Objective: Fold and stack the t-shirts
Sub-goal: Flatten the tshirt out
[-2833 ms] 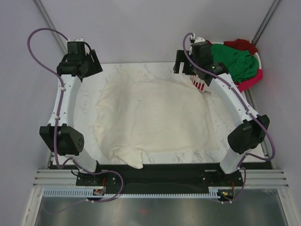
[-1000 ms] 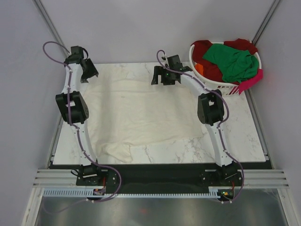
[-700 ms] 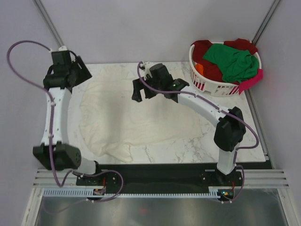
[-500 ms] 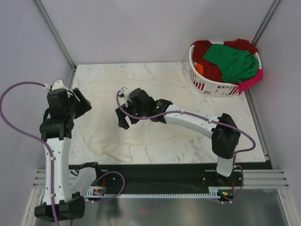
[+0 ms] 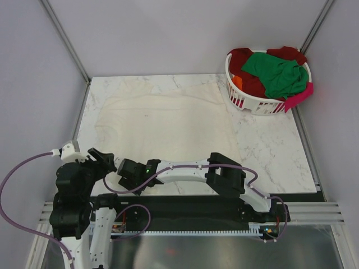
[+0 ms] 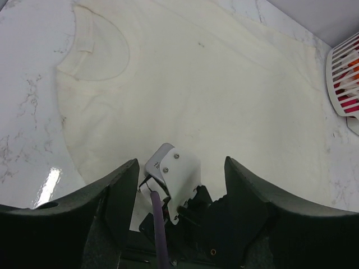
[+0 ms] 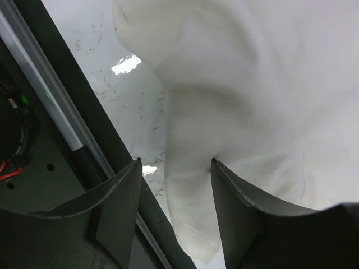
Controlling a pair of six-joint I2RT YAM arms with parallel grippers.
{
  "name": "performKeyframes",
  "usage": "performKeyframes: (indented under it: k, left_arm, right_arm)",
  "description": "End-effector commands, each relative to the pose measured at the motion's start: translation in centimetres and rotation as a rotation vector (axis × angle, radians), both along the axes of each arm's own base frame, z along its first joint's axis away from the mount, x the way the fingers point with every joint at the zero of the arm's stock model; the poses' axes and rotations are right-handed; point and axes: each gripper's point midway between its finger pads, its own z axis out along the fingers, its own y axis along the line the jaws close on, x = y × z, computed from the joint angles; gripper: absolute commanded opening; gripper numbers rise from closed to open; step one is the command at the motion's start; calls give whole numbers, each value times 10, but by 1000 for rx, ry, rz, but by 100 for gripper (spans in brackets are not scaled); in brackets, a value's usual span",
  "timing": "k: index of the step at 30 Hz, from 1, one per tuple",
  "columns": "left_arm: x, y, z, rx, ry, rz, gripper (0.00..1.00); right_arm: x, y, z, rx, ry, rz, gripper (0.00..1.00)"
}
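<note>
The near sleeve of the cream t-shirt sticks out toward the black front bar, so the robot's right gripper should grab it nearer the t-shirt's shoulder (image 7: pixel 199 134) and fold it inward.
A cream t-shirt (image 5: pixel 168 120) lies spread flat on the marble table (image 5: pixel 269 151), collar to the left. In the left wrist view the shirt (image 6: pixel 196 95) fills the table ahead. My left gripper (image 5: pixel 101 158) is open and empty above the near left corner, and in its own view (image 6: pixel 180 163) it looks down on the right arm's wrist. My right gripper (image 5: pixel 119 179) is open and empty, low over the shirt's near left sleeve (image 7: pixel 224 185) by the table's front edge. Green (image 5: pixel 277 73), dark red (image 5: pixel 241 56) and pink (image 5: pixel 297 101) t-shirts lie in the basket.
The white slatted laundry basket (image 5: pixel 252 103) stands at the far right corner; its rim also shows in the left wrist view (image 6: pixel 345 78). The black front rail (image 7: pixel 67 129) runs right beside my right gripper. Grey walls enclose the table.
Both arms have swung from the table's far edge back to the near left corner. The cream shirt, already spread out before, still lies spread flat with its collar at the left.
</note>
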Motion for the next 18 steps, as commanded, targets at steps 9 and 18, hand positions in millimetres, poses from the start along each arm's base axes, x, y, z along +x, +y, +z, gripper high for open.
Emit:
performKeyframes:
  k: [9, 18]
  left_arm:
    - [-7, 2, -3, -42, -11, 42, 69]
    - [-4, 2, -5, -46, 3, 43, 69]
  right_arm:
    - [30, -6, -23, -87, -172, -81, 35]
    - [22, 5, 24, 20, -83, 19, 0]
